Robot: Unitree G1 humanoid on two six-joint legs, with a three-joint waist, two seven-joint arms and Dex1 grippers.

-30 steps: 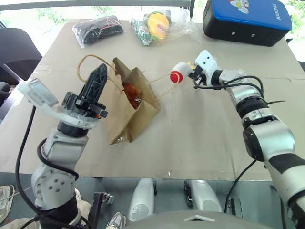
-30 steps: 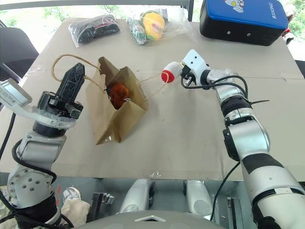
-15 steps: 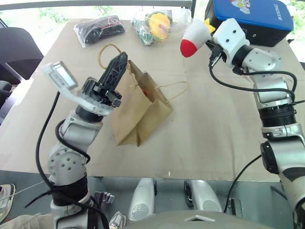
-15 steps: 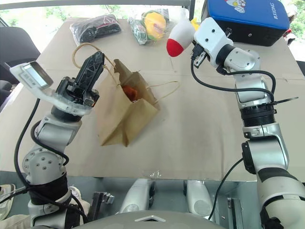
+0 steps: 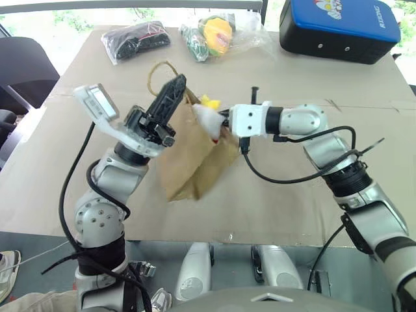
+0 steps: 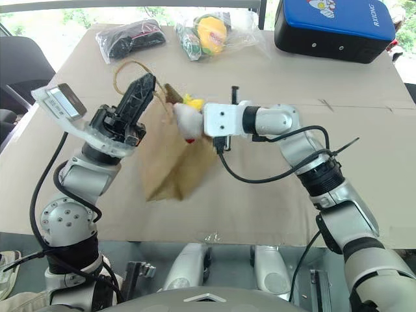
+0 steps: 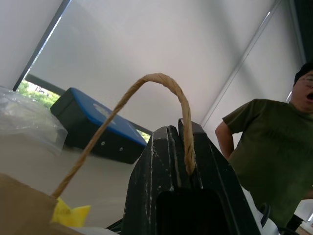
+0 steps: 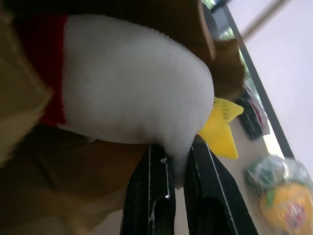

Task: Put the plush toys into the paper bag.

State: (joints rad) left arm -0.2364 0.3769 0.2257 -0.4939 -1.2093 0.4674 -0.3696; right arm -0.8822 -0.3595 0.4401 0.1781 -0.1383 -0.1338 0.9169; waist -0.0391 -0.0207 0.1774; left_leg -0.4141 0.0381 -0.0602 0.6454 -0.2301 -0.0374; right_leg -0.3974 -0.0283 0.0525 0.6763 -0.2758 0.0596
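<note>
Next, I let go of the white plush toy with my right gripper just inside the opening of the brown paper bag (image 5: 227,142).
The brown paper bag (image 5: 195,162) hangs tilted over the table, lifted by one tan cord handle (image 7: 122,100). My left gripper (image 5: 177,83) is shut on that cord, which is pinched between its black fingers (image 7: 168,161). My right gripper (image 5: 220,121) points left at the bag's mouth and is shut on the white plush toy (image 5: 204,117). The toy's yellow crest (image 5: 209,102) sticks up above the bag's rim. In the right wrist view the toy's white body (image 8: 132,98) and red end (image 8: 51,68) lie against the bag's brown paper.
At the table's far edge lie a black item in clear plastic (image 5: 133,39) and a yellow-green toy in clear plastic (image 5: 214,34). A blue and black case (image 5: 338,29) stands far right. A black chair (image 5: 23,71) is at the left. A person in a green shirt (image 7: 269,147) stands beyond the table.
My right gripper has swung the white toy left to the bag's mouth. The left gripper and handle shifted slightly right.
</note>
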